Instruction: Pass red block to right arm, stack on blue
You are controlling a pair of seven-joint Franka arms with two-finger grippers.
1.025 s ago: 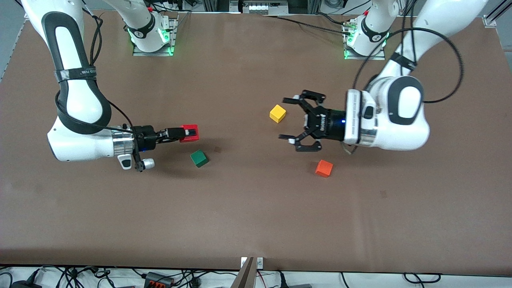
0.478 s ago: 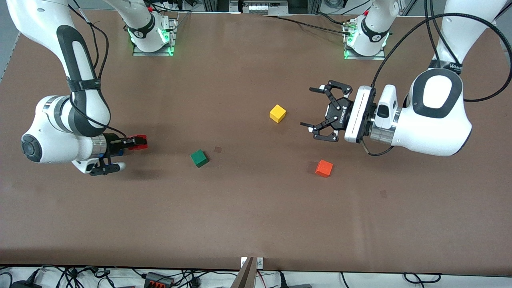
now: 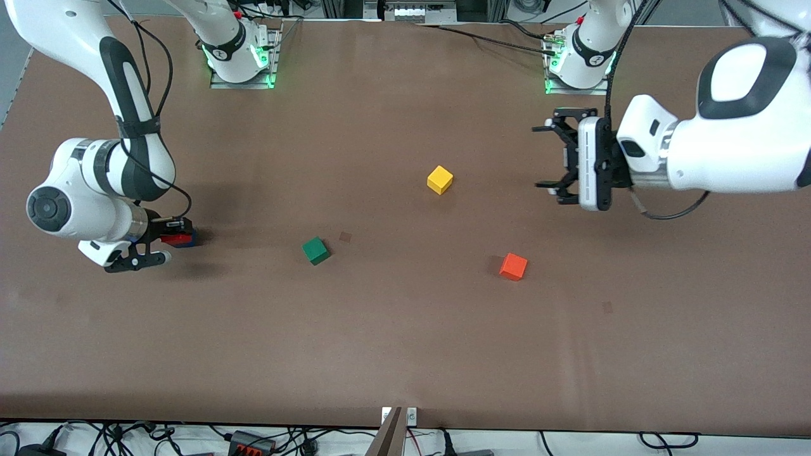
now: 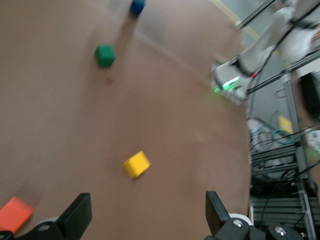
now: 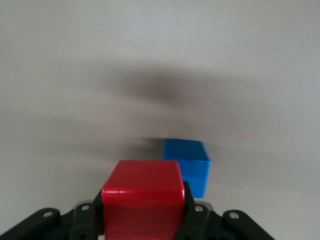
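Observation:
Next, my right gripper needs to line up the red block and lower it onto the top of the blue cube (image 3: pixel 172 227) (image 5: pixel 192 176). The red block is still held above that cube's height and off to one side, so it's too early to release it.
My right gripper (image 3: pixel 179 239) is shut on the red block (image 3: pixel 174 240) and holds it low over the table at the right arm's end. The blue cube (image 3: pixel 192 237) sits on the table below the red block and a little to one side, mostly hidden in the front view. In the right wrist view the red block (image 5: pixel 142 195) is clamped between the black fingers, and the blue cube (image 5: pixel 186 166) lies just past it, offset to one side. My left gripper (image 3: pixel 540 157) is open and empty in the air at the left arm's end. In its own view (image 4: pixel 146 215) the jaws stand wide apart.
A green cube (image 3: pixel 315 250) lies between the red block and the table's middle. A yellow cube (image 3: pixel 440 179) lies near the middle. An orange cube (image 3: pixel 513 266) lies nearer the front camera than the yellow one. The arm bases stand along the table's back edge.
My right gripper has carried the red block from beside the green cube toward the right arm's end, above the height of the blue cube and a little to one side of it. My left gripper has drawn back toward its own end, still open.

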